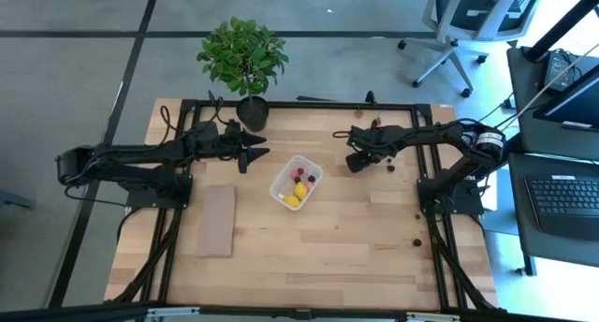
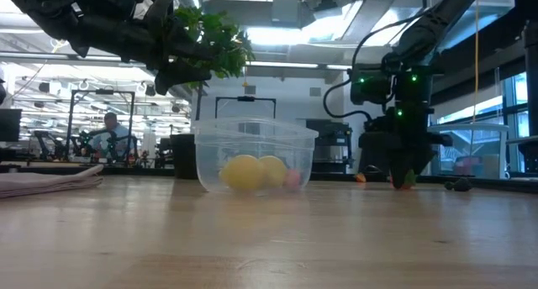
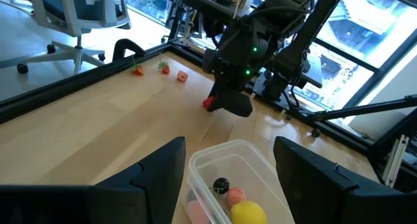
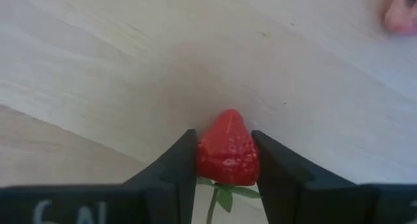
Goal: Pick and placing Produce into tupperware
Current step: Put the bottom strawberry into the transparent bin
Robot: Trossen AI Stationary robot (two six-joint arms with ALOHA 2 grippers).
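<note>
The robot's right gripper will release the strawberry inside the clear tupperware (image 1: 306,181), next to the yellow and dark produce.
The clear tupperware (image 1: 278,194) stands mid-table and holds yellow (image 2: 244,171), pink and dark (image 3: 221,183) produce. To its right, my right gripper (image 1: 357,163) points steeply down at the table and is shut on a red toy strawberry (image 4: 227,149), which also shows red under the fingers in the left wrist view (image 3: 208,104). My left gripper (image 1: 260,146) hangs open above the table, left of the tub and beyond it. Nothing is between its fingers (image 3: 163,168). My right gripper pinches the strawberry's two opposite sides (image 4: 202,152) between its two fingers. The fingers come from above, pointing steeply down. The strawberry is at table level, its green leafy end (image 4: 225,196) toward the gripper and its tip pointing away.
A potted plant (image 1: 241,60) stands at the far edge and a folded pinkish cloth (image 1: 217,221) lies near left. Loose produce lies by the far edge (image 3: 164,68). A pink piece (image 4: 401,15) lies close to the strawberry, and dark bits (image 1: 416,241) lie at the right.
</note>
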